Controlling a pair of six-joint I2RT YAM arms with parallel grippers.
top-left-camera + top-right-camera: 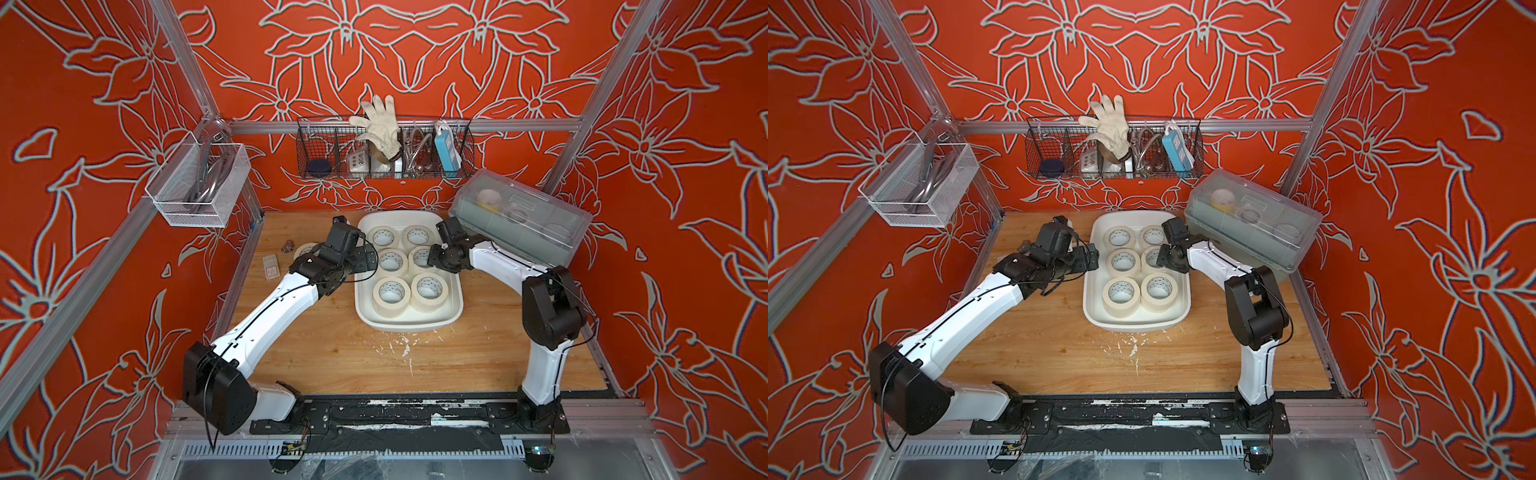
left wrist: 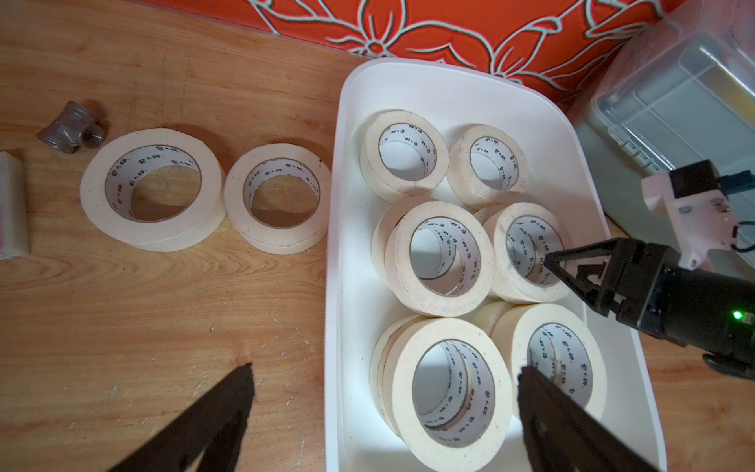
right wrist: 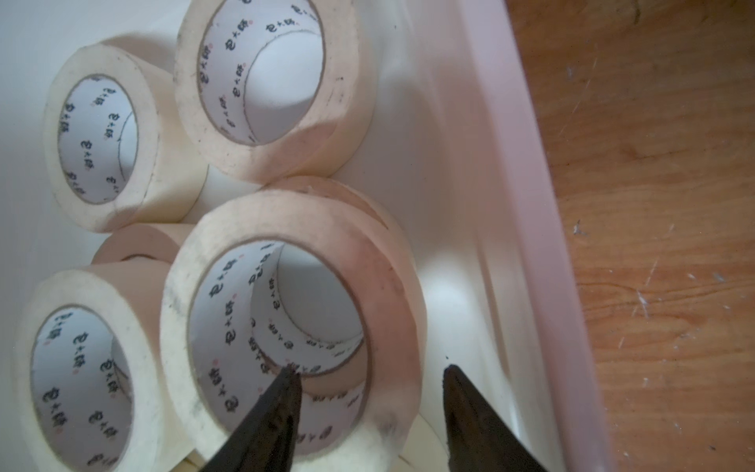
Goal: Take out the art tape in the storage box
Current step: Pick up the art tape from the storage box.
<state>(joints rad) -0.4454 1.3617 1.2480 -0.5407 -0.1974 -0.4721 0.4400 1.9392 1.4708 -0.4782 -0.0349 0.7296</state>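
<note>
The robot's left gripper will take the tape roll that the right gripper will first lift out, closing on the roll's side (image 1: 412,258) (image 2: 501,258) opposite the right gripper's fingers.
The white storage box (image 1: 409,328) (image 1: 1133,326) sits mid-table and holds several cream art tape rolls in stacked pairs. My right gripper (image 1: 430,257) (image 3: 369,370) is low over the middle right roll (image 3: 286,229) (image 2: 527,216). It is open: one finger is inside the core, the other outside, a little off the ring. My left gripper (image 1: 365,257) (image 2: 386,367) hangs wide open and empty above the box's left rim (image 2: 335,245). Two tape rolls (image 2: 151,229) (image 2: 278,241) lie flat on the wood left of the box.
A grey-green box with a clear lid (image 1: 519,216) stands at the back right, behind my right arm. A metal pipe fitting (image 2: 71,128) and a small carton (image 1: 271,270) lie at the far left. Wire baskets (image 1: 384,149) (image 1: 199,187) hang on the walls.
</note>
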